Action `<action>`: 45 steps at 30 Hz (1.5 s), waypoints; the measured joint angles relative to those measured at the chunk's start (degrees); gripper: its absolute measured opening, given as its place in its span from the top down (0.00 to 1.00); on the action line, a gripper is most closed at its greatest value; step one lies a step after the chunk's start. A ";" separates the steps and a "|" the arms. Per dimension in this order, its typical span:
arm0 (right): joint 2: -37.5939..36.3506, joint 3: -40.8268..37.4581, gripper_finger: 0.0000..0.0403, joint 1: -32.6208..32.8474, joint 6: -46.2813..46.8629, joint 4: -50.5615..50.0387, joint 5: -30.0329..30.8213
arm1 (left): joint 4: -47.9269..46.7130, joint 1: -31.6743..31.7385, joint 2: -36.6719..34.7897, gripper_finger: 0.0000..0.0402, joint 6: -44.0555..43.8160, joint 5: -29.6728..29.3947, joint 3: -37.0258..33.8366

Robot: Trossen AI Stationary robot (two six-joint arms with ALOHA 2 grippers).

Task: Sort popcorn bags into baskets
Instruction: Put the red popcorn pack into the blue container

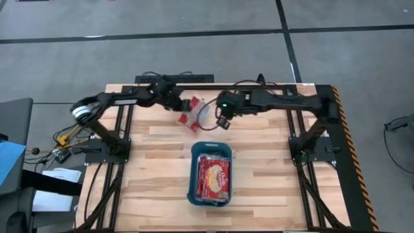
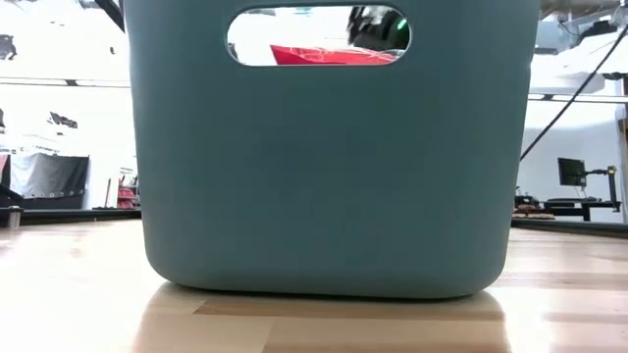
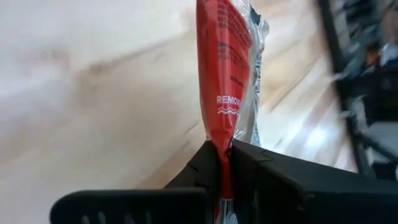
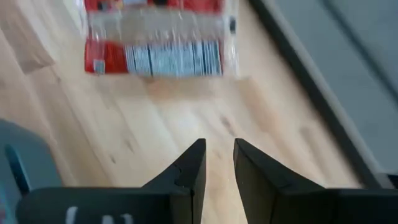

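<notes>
My left gripper will release the popcorn bag so that it is left on top of the face-up red bag inside the teal basket (image 1: 220, 179).
My left gripper (image 1: 183, 109) is over the table's far middle, shut on a red popcorn bag (image 1: 192, 114) in a clear wrapper. The bag also shows in the right wrist view (image 4: 155, 43), and a red bag inside the basket shows through the handle slot in the low view (image 2: 324, 54). My right gripper (image 1: 223, 122) hangs just right of that bag, empty, its fingers (image 4: 186, 171) a narrow gap apart over bare wood. The teal basket (image 1: 192, 175) stands on the table's middle toward the near edge. Several red bags (image 1: 213, 176) lie flat inside it. My left gripper pinches the bag's end edge (image 3: 222, 163) between its two fingers. The bag shows edge-on and reaches straight out beyond the fingertips, red face on one side and clear wrapper (image 3: 252, 81) on the other. It is held above the wood, clear of the table.
The basket's near wall (image 2: 324, 176) fills the low view. Black frame rails (image 1: 336, 129) and the arm bases stand at the table's left and right edges. Bare wood (image 1: 149, 181) lies left and right of the basket.
</notes>
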 joint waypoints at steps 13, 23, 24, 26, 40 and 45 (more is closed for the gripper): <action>-18.14 0.04 0.74 2.47 9.34 -17.43 14.71 | -10.41 -19.86 -31.34 1.00 -13.95 -23.78 0.09; -21.65 0.06 0.74 3.33 12.00 -20.38 15.01 | -7.43 -56.33 -29.63 0.99 -37.40 -60.99 -0.46; -21.57 0.04 0.74 3.51 12.04 -20.94 15.26 | -6.02 -58.66 -28.12 0.99 -39.16 -63.63 -0.46; -21.58 0.04 0.74 4.18 12.07 -21.70 15.89 | -4.12 -62.36 -25.01 0.99 -43.05 -66.76 -0.44; -21.17 0.04 0.74 9.12 15.09 -25.00 17.69 | 14.87 -65.74 -2.45 0.98 -53.83 -62.15 2.05; -21.18 0.04 0.74 10.27 15.84 -25.12 17.83 | 14.69 -65.74 2.35 0.98 -54.91 -58.99 5.23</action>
